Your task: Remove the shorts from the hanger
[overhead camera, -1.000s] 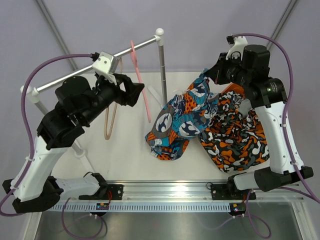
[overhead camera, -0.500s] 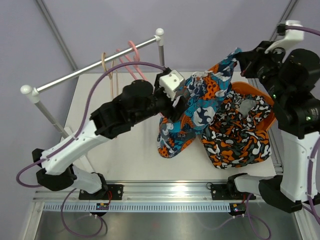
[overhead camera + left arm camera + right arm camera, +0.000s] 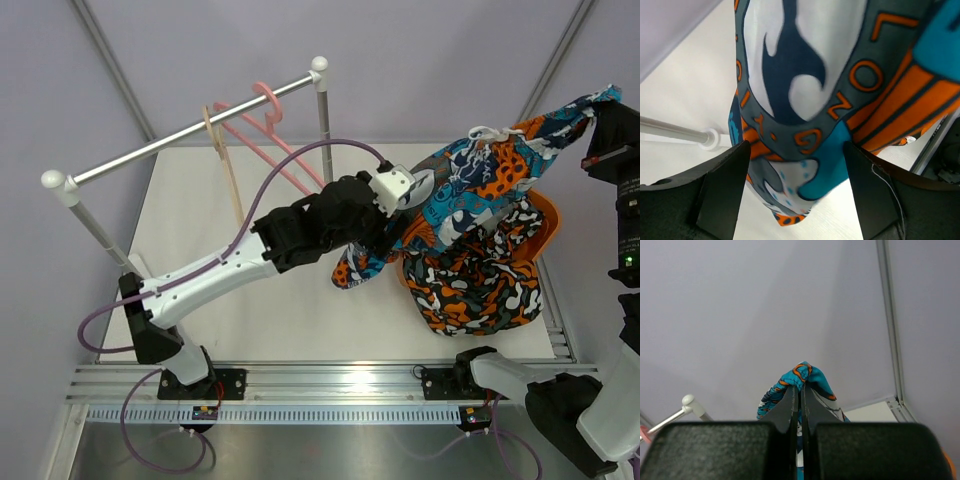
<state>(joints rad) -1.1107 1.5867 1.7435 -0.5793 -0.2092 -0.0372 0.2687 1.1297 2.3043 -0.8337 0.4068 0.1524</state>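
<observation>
My left gripper should close on the lower hanging end (image 3: 362, 264) (image 3: 802, 187) of the blue, teal, orange and white print shorts, just above their orange spotted tip.
The blue, teal, orange and white print shorts (image 3: 480, 185) hang stretched in the air at the right. My right gripper (image 3: 598, 120) is shut on their top corner, high at the far right; the wrist view shows the fabric (image 3: 807, 374) pinched between the shut jaws (image 3: 801, 392). My left gripper (image 3: 388, 232) is open around the lower hanging part of the same shorts (image 3: 810, 75), with one finger on each side (image 3: 797, 192), not pressing. The orange, black, white and grey camouflage shorts (image 3: 470, 285) lie crumpled in the orange basket below, hanging over its edge.
A metal rail (image 3: 180, 140) on two posts stands at the back left. One pink hanger (image 3: 265, 110) and a wooden hanger (image 3: 228, 165) hang on it, bare. The rail's right post (image 3: 323, 130) stands close behind my left arm.
My right gripper has lifted the print shorts up and to the right, off the table. My left arm has swung from the rail across to the shorts, open around their lower part.
</observation>
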